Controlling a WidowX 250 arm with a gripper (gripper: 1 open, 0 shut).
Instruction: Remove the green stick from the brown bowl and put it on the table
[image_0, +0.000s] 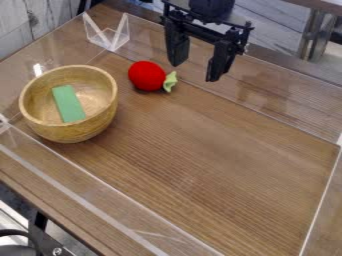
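The green stick has its far end (63, 93) in the brown bowl. My gripper needs to go there next and close on it.
The green stick (68, 103) lies flat inside the brown bowl (100, 117), which stands at the left of the table (214, 160). My gripper (197, 62) hangs pointing down at the back of the table, well to the right of the bowl and above the tabletop. Its two black fingers stand wide apart, open, with nothing between them. The left finger (175, 45) hovers just behind a red toy.
A red round toy with a green leaf (148, 76) rests between the bowl and the gripper. Clear plastic walls (107, 35) edge the table on every side. A bare stretch of wood grain fills the front and right.
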